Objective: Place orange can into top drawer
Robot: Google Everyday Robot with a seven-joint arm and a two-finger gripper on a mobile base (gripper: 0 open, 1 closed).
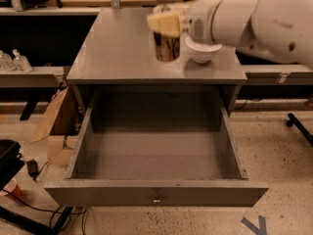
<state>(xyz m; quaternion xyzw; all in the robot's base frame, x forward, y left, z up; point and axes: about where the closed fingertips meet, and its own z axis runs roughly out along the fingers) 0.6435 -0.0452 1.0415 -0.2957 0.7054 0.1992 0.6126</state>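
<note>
The robot's gripper should release the orange can, which hangs high over the open drawer now, on the drawer's bottom towards the back [136, 148], a little left of the middle as the camera sees it.
The top drawer [156, 192] of the grey cabinet stands pulled wide open and holds nothing; its small metal knob [156, 198] is at the front centre. My gripper [164, 25] reaches in from the right on a white arm [264, 18]. It is shut on the orange can [166, 47], which hangs upright under the cream fingers. The can is high over the open drawer, and the camera sees it against the cabinet top [122, 48], just left of the white bowl [204, 53]. The arm hides part of the bowl.
A cardboard box [56, 126] leans against the cabinet's left side. Clear bottles [14, 60] stand on a low shelf at the left. A black object and cables [10, 160] lie on the floor at the bottom left. Benches run along the back.
</note>
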